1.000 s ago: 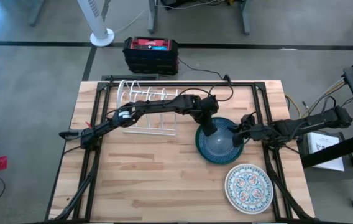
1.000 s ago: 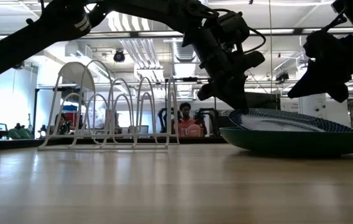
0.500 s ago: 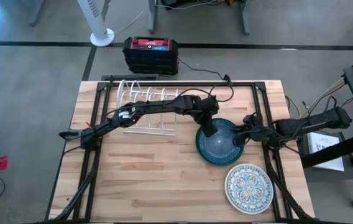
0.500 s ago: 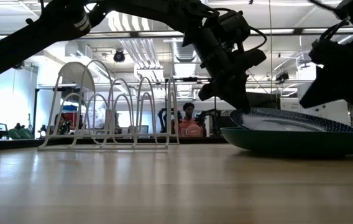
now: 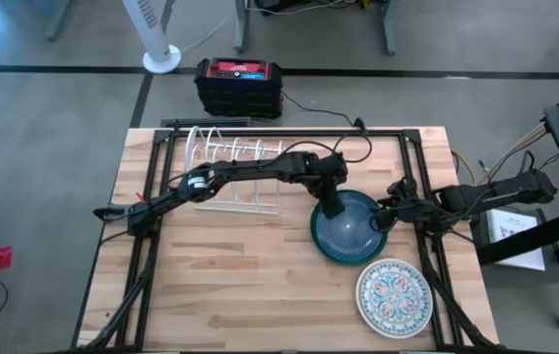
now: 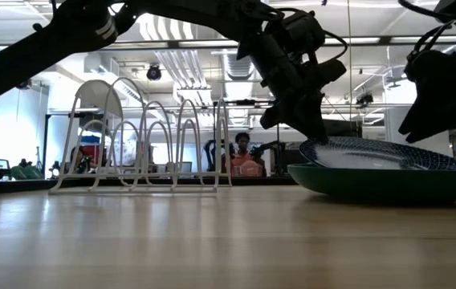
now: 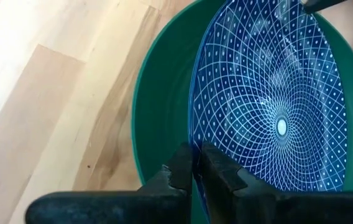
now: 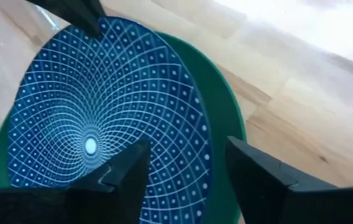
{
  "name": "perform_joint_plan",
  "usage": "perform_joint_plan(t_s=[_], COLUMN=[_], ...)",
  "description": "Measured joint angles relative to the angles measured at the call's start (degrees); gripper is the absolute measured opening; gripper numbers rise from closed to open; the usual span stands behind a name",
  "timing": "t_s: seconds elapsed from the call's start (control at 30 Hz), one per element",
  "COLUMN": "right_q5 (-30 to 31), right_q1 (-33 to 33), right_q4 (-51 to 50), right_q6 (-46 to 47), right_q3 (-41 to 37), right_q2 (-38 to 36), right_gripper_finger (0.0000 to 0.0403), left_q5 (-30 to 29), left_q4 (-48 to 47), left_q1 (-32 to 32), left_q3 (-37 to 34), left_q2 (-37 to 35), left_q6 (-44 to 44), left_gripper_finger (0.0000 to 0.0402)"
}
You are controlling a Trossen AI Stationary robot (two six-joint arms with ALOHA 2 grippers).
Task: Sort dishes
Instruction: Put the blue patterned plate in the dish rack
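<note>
I should use my right gripper to pinch the free rim (image 8: 208,158) of the blue plate slanting in the green plate and tip it upright before my left gripper carries it.
A dark blue patterned plate (image 5: 350,224) lies in a green plate (image 5: 321,239) at the table's right middle. My left gripper (image 5: 331,208) is shut on the blue plate's far-left rim. At the plate's right rim my right gripper (image 8: 186,180) is open, with one finger on each side of the rim (image 8: 202,149) and not touching it. A white floral plate (image 5: 394,295) rests flat near the front right corner. The white wire rack (image 5: 230,169) stands at the far left. My left gripper pinches the blue plate's rim (image 7: 195,138) between its two fingers, at the plate's far-left side. The fingers come from above, slanting down (image 6: 312,132). The held edge (image 6: 307,147) sits a little above the green plate's rim, and the opposite edge rests in the green plate.
A black and red box (image 5: 238,85) sits on the floor beyond the table's far edge. Bare wood (image 5: 230,275) lies in front of the rack and to the left of the plates. A person (image 6: 244,156) shows far behind the table in the low view.
My right gripper has opened at the blue plate's right rim and drawn back a little toward the table's right edge. The blue plate stays in the green plate, with my left gripper shut on its rim.
</note>
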Motion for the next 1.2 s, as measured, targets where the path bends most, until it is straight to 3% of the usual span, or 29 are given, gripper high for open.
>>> perform_joint_plan(t_s=[0.33,0.93,1.2], right_q5=[-2.1,-5.6,-5.4], right_q1=[0.0,0.0,0.0], right_q4=[1.8,5.5,9.8], right_q6=[0.0,-2.7,-8.6], right_q3=[-1.7,-3.3,-3.3], right_q2=[0.0,0.0,0.0], right_gripper_finger=[0.0214,0.0183,0.0156], left_q5=[-0.1,-0.2,-0.8], left_q4=[0.2,2.1,3.8], left_q1=[-0.6,-1.4,-2.1], left_q3=[0.0,0.0,0.0], left_q2=[0.0,-1.1,-1.2], left_q6=[1.0,3.0,5.5], left_gripper_finger=[0.0009,0.0008,0.0008])
